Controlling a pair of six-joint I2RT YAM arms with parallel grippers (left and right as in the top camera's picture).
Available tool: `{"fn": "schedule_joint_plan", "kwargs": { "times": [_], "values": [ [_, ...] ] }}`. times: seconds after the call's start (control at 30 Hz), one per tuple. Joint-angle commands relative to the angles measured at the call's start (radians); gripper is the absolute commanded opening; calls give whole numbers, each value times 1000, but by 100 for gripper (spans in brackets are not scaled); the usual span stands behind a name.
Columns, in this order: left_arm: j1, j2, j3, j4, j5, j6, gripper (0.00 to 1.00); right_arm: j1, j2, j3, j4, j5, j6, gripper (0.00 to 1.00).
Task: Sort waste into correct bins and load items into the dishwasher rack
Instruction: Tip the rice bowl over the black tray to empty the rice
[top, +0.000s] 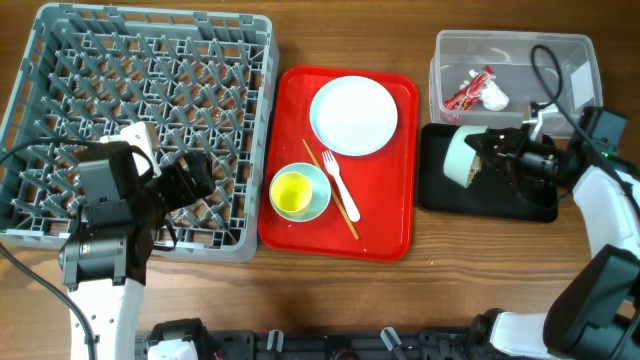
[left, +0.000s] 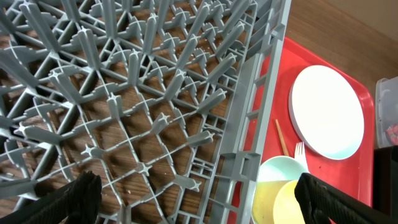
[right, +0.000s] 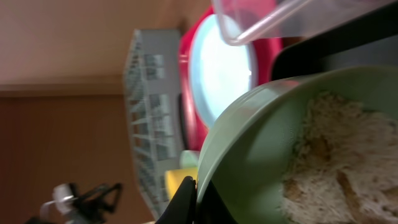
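The pale blue-green bowl, now tipped over the black tray, will be let go by my right gripper on the white plate (top: 350, 116) (right: 220, 70) in the red serving tray.
My right gripper (top: 492, 152) is shut on the rim of a pale blue-green bowl (top: 462, 156), held tipped on its side over the black tray (top: 440, 190). Beige rice-like scraps (right: 339, 162) still cling inside the bowl (right: 249, 149). The clear tub (top: 455, 50) holds the red wrapper (top: 468, 90) and white tissue (top: 494, 95). My left gripper (top: 185, 180) is open and empty over the grey rack (top: 140, 60) near its front right corner. On the red serving tray (top: 385, 230) lie the white plate (top: 353, 115), the yellow cup (top: 291, 192) inside the second bowl (top: 318, 185), the fork (top: 338, 180) and chopsticks (top: 318, 172).
In the left wrist view the rack's right wall (left: 249, 118) runs beside the red tray (left: 273, 81), with the plate (left: 326, 112) and the yellow cup (left: 280, 202) beyond. Bare wooden table lies in front of the trays.
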Motion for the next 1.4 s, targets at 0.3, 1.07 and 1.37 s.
{"fn": "schedule_joint_plan", "kwargs": {
  "times": [0.3, 1.07, 1.37],
  "values": [
    [5, 1, 18, 2, 8, -13, 100, -91, 115, -3, 91, -291, 203, 4],
    [5, 1, 18, 2, 8, -13, 100, -96, 146, -3, 348, -504, 694, 4],
    [5, 1, 18, 3, 8, -13, 100, -96, 146, -3, 425, -502, 703, 5]
  ]
}}
